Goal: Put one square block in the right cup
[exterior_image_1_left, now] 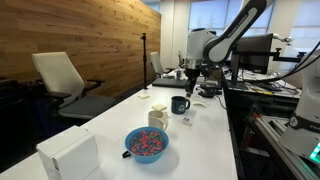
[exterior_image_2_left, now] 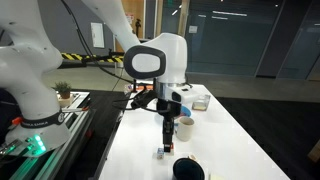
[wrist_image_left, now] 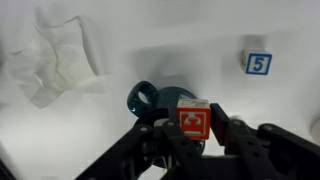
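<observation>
Next, my gripper should release the red square block inside the dark glossy mug (exterior_image_1_left: 180, 103) (wrist_image_left: 178, 124) next to the cream-white cup. The block is now still short of that mug and needs to move outward first.
The right cup, a dark glossy mug (wrist_image_left: 150, 100) with a ring handle, stands on the white table. It shows in both exterior views (exterior_image_1_left: 180, 104) (exterior_image_2_left: 188, 170). My gripper (wrist_image_left: 193, 125) is shut on a red square block (wrist_image_left: 192, 118) with a white mark and holds it in the air just short of the mug, which the block and fingers partly hide. In the exterior views the gripper (exterior_image_1_left: 190, 82) (exterior_image_2_left: 168, 140) hangs near the mug, not yet over it. A second block with a blue 5 (wrist_image_left: 258, 63) (exterior_image_1_left: 187, 121) lies on the table beside the mug.
A cream-white cup (exterior_image_1_left: 158, 117) and a wide blue bowl of colourful bits (exterior_image_1_left: 147, 143) stand further along the table. A white box (exterior_image_1_left: 68, 155) sits at the table's corner. Crumpled white paper (wrist_image_left: 55, 60) lies near the mug.
</observation>
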Available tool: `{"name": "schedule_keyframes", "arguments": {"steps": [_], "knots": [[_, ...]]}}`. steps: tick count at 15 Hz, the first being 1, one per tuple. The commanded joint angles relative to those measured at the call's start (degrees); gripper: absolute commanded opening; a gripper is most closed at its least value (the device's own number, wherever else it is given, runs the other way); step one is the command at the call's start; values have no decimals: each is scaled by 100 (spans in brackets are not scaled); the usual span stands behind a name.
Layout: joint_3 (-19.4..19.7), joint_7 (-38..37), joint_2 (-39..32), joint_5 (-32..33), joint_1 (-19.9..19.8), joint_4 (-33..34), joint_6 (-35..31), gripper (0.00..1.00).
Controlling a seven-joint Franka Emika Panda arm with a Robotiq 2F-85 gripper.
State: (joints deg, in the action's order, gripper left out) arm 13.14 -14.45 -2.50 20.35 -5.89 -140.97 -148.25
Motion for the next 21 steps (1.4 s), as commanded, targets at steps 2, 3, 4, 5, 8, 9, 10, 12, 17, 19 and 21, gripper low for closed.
{"name": "schedule_keyframes", "arguments": {"steps": [2, 3, 4, 5, 8, 9, 10, 12, 17, 19, 21], "knots": [[38, -438, 98, 122, -282, -19, 22, 11], [47, -476, 42, 105, -319, 32, -11, 11], [48, -518, -28, 91, -347, 78, -52, 11], [47, -547, -92, 62, -365, 126, -72, 11], [37, -613, -303, 22, -371, 275, -113, 11], [36, -594, -406, -21, -364, 343, -137, 11], [43, -597, -512, -30, -353, 434, -123, 11], [60, -549, -720, -89, -332, 603, -123, 11], [101, -531, -1079, -118, -228, 1022, -55, 11], [100, -490, -1187, -149, -205, 1150, -61, 11], [92, -469, -1269, -182, -181, 1245, -73, 11]]}}
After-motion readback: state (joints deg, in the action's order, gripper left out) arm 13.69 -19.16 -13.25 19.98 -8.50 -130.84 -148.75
